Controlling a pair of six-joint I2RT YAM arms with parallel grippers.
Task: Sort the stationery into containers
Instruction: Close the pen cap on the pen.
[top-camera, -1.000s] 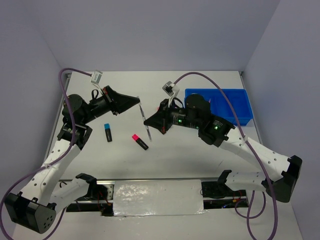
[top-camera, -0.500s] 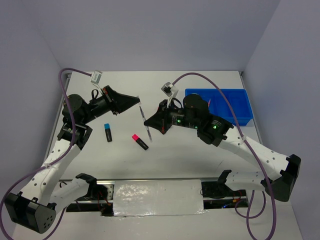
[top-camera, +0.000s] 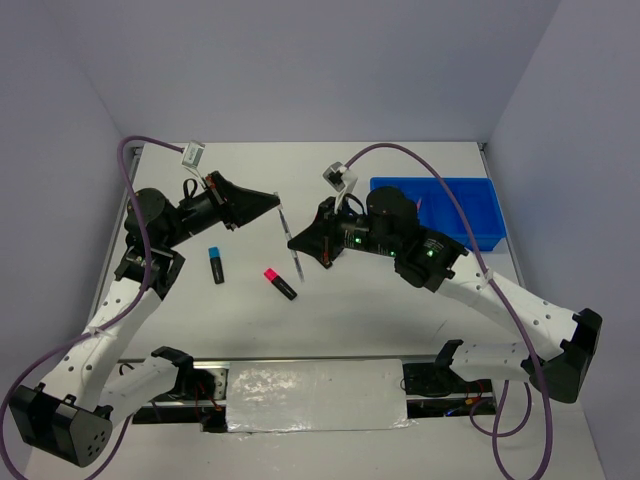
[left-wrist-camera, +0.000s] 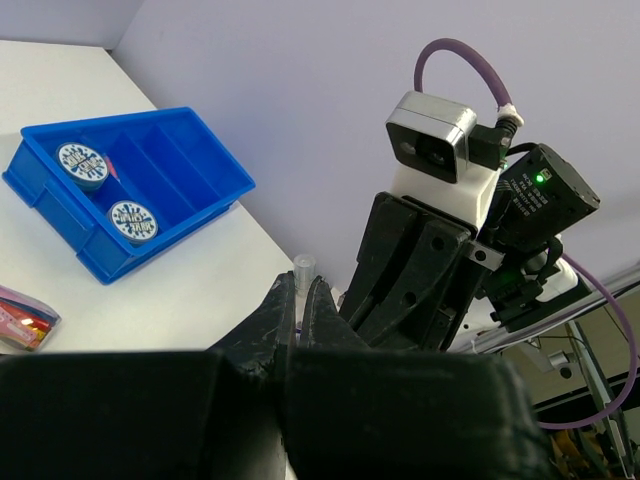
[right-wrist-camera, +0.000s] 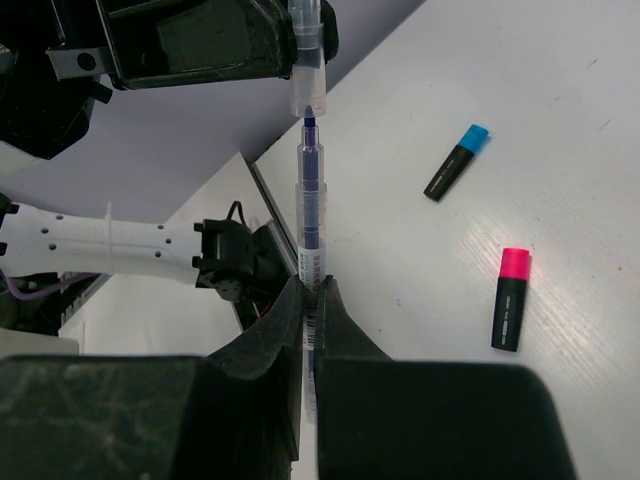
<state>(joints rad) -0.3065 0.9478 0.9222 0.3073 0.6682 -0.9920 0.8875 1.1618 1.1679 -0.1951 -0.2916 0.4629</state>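
Note:
My left gripper holds only the pen's cap. Next, I push the cap on, then take the pen lower down (right-wrist-camera: 311, 215) before my right gripper opens.
My right gripper (right-wrist-camera: 312, 290) is shut on a thin clear pen with blue ink (right-wrist-camera: 310, 225) and holds it above the table. My left gripper (left-wrist-camera: 300, 288) is shut on the pen's clear cap (left-wrist-camera: 303, 267). In the right wrist view the cap (right-wrist-camera: 305, 60) sits just over the pen's tip. In the top view the pen (top-camera: 291, 245) spans between my left gripper (top-camera: 279, 203) and my right gripper (top-camera: 293, 243). The blue tray (top-camera: 470, 205) is at the far right and holds two tape rolls (left-wrist-camera: 82, 163) (left-wrist-camera: 133, 221).
A blue-capped highlighter (top-camera: 215, 264) and a pink-capped highlighter (top-camera: 279, 283) lie on the table, left of centre. A pink object (left-wrist-camera: 25, 318) lies at the left edge of the left wrist view. Walls close the table on three sides.
My right gripper has shifted slightly left with the pen, towards the cap. The left arm and both highlighters have not moved.

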